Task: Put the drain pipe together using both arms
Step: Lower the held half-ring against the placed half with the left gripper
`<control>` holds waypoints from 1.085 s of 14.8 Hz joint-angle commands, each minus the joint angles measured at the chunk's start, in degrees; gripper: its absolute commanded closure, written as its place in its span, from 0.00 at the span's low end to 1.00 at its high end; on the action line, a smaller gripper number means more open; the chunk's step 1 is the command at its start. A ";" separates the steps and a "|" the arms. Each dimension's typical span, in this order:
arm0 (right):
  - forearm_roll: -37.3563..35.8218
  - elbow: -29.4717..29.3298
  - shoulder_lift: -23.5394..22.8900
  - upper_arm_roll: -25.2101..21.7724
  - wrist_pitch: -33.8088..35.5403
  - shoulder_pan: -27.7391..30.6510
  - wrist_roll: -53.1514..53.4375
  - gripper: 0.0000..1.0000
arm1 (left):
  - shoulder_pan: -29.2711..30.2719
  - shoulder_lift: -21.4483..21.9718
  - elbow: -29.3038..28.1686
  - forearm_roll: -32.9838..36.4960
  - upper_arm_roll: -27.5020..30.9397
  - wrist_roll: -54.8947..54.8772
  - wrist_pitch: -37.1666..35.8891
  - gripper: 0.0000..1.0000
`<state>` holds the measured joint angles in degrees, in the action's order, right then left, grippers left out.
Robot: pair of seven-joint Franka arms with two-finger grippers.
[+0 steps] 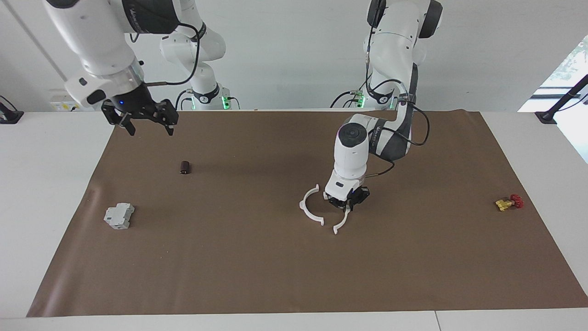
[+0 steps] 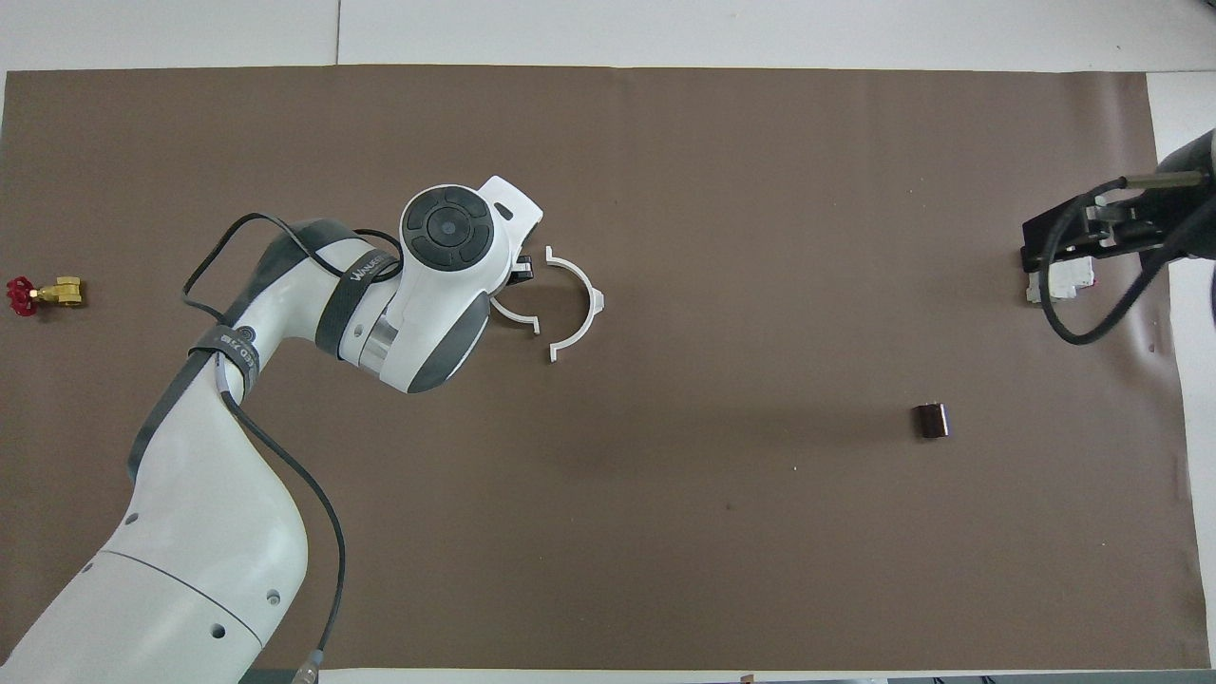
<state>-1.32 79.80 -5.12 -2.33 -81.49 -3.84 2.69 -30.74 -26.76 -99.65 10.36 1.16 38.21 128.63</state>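
Observation:
The half-ring in my left gripper will be let go on the mat (image 2: 516, 323) against the open ends of the free half-ring.
The drain pipe lies as two separate white half-rings in the middle of the brown mat (image 1: 294, 276). The free half-ring (image 1: 307, 208) lies flat, and it also shows in the overhead view (image 2: 581, 304). My left gripper (image 1: 345, 208) is down at the mat, shut on the other half-ring (image 1: 340, 224), whose free end points away from the robots. In the overhead view the left hand hides most of this half-ring (image 2: 513, 316). The two halves' ends are close but apart. My right gripper (image 1: 149, 128) is open and empty, raised high at the right arm's end of the table.
A grey blocky part (image 1: 119, 216) lies on the mat toward the right arm's end, partly covered by the raised right gripper (image 2: 1056, 255) in the overhead view. A small dark cylinder (image 1: 185, 167) lies nearer to the robots. A red-and-yellow valve (image 1: 509, 202) lies toward the left arm's end.

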 commanded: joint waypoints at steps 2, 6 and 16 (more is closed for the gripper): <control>-0.35 3.52 1.43 0.66 0.37 1.56 -0.67 0.00 | -2.56 0.56 -1.86 2.56 0.86 1.34 1.01 1.00; -0.26 8.25 3.70 0.75 -0.68 2.00 -1.28 0.00 | -2.92 1.27 -3.62 3.35 0.86 1.34 0.66 1.00; -0.44 14.34 7.93 0.66 -5.94 1.47 -3.04 0.00 | -5.03 2.15 -5.38 3.44 0.78 0.90 0.83 1.00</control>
<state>-1.34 91.58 1.33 -2.02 -83.96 -2.83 1.58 -33.80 -25.44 -102.32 12.79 1.31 38.21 128.59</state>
